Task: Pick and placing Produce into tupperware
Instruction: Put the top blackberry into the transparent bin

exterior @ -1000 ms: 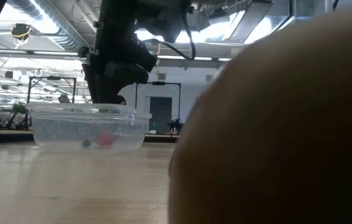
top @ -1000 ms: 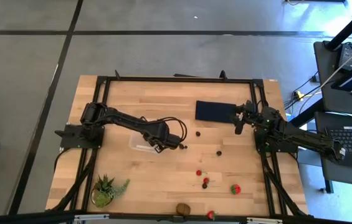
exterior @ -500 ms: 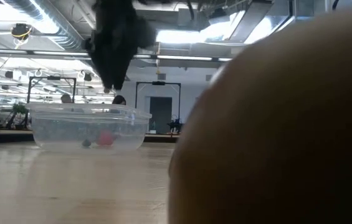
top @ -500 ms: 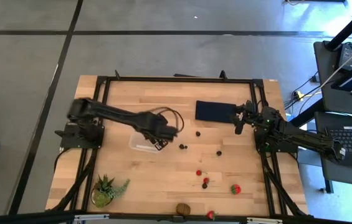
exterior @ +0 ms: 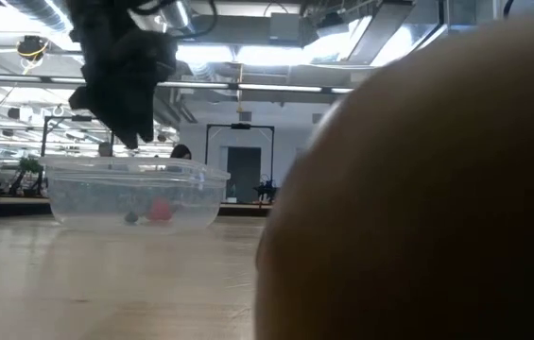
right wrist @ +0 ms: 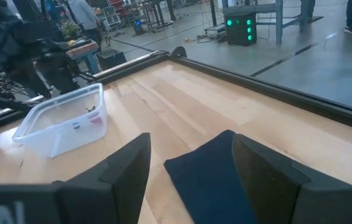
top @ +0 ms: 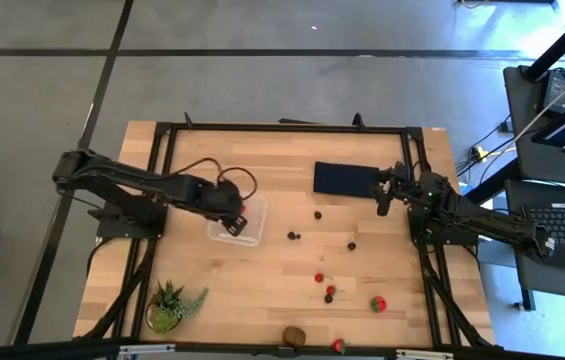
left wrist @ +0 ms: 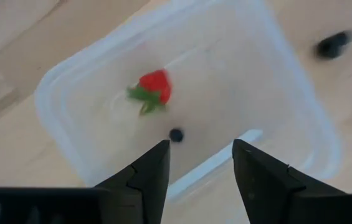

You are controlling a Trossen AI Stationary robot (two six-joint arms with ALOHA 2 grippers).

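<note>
I move my right gripper to the single dark berry (top: 317,214) closest to the flat dark blue rectangle next and close it around that berry.
The clear tupperware (top: 239,221) sits left of the table's middle. It holds one red strawberry (left wrist: 154,86) and a tiny dark berry (left wrist: 176,135). My left gripper (left wrist: 200,165) hovers open above it, also seen in the high view (top: 230,203) and the low view (exterior: 120,80). More dark berries (top: 293,236), strawberries (top: 377,303) and the brown kiwi (top: 293,336) lie on the wood toward the right and near edge. My right gripper (top: 384,196) waits open at the blue rectangle's (right wrist: 208,177) right end.
A spiky potted plant (top: 172,305) stands at the near left corner. The flat dark blue rectangle (top: 343,179) lies toward the far edge. The kiwi (exterior: 418,189) fills the right half of the low view. A dark berry (left wrist: 334,45) lies just outside the tupperware.
My left gripper has drawn back from beside the dark berry right of the tupperware toward the table's left, and now stands over the tupperware. That berry stays on the wood. The right arm has kept still.
</note>
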